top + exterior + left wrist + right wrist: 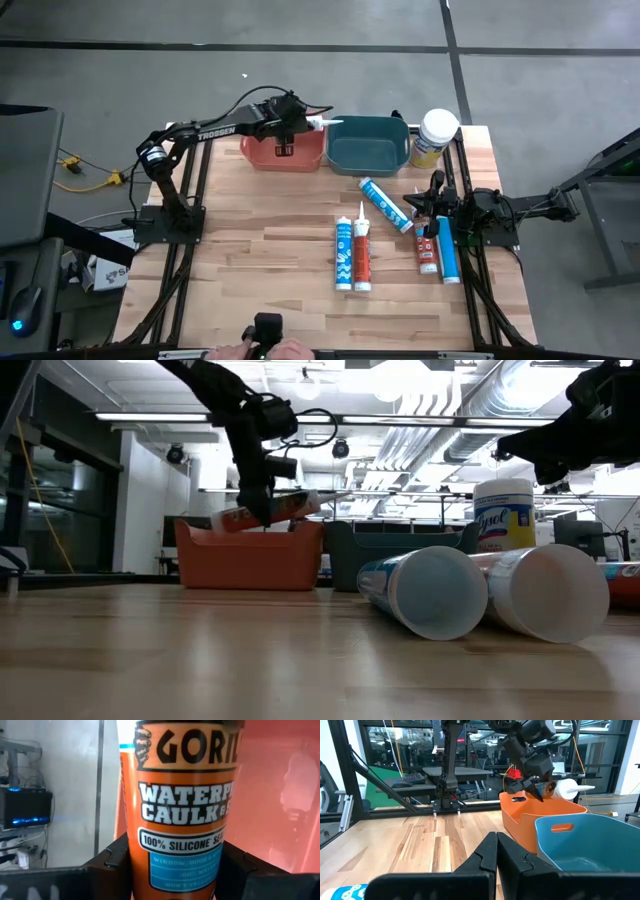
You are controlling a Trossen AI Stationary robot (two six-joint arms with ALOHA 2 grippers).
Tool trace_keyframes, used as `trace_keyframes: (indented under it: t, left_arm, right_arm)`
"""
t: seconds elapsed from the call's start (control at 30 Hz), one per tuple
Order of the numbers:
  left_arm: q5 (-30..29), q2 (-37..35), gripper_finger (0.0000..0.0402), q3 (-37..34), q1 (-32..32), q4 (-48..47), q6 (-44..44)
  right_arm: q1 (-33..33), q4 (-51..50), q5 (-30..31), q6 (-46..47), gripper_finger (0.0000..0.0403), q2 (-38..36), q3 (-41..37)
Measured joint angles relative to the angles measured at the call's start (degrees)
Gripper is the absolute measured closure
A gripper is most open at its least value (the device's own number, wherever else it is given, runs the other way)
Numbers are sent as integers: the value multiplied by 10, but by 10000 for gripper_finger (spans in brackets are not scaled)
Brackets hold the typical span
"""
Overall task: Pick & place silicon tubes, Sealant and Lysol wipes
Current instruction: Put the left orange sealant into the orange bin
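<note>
The robot's left gripper should release the caulk tube across the middle of the orange bin point(284, 131), with the tube's nozzle toward the teal bin.
My left gripper point(286, 127) is shut on an orange Gorilla caulk tube point(184, 810) above the orange bin point(283, 152) at the table's far side. The tube's white nozzle point(326, 122) points toward the teal bin point(368, 146). The Lysol wipes canister point(437, 136) stands upright on the table, right of the teal bin. Several other tubes lie flat on the table: a blue one point(385, 203), a pair point(352, 255) at the middle and a pair point(438, 250) at the right. My right gripper point(496, 851) is shut and empty, above the table's right side point(432, 203). My left gripper pinches the caulk tube's round body point(180, 865), about midway along it point(268, 510), between its two fingers point(112, 860). The fingers come from above, pointing down, and lie across the tube. The tube is lifted clear over the orange bin, nearly level, its nozzle end point(570, 789) slightly higher.
The orange bin point(248, 555) and teal bin point(590, 840) stand side by side at the far edge. Bare wood lies at the table's left and near parts point(260, 260). A person's hand point(290, 350) shows at the near edge.
</note>
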Motion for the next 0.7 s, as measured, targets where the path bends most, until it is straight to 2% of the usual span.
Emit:
trace_keyframes:
  t: [0.13, 0.37, 0.7]
  left_arm:
    - [24, 0, 226, -19, 12, 10, 8]
    - [31, 0, 226, -46, 25, 53, 9]
    - [48, 0, 226, -59, 43, 50, 18]
  right_arm:
    - [0, 0, 0, 0, 402, 0, 0]
    - [0, 0, 0, 0, 402, 0, 0]
    - [0, 0, 0, 0, 402, 0, 0]
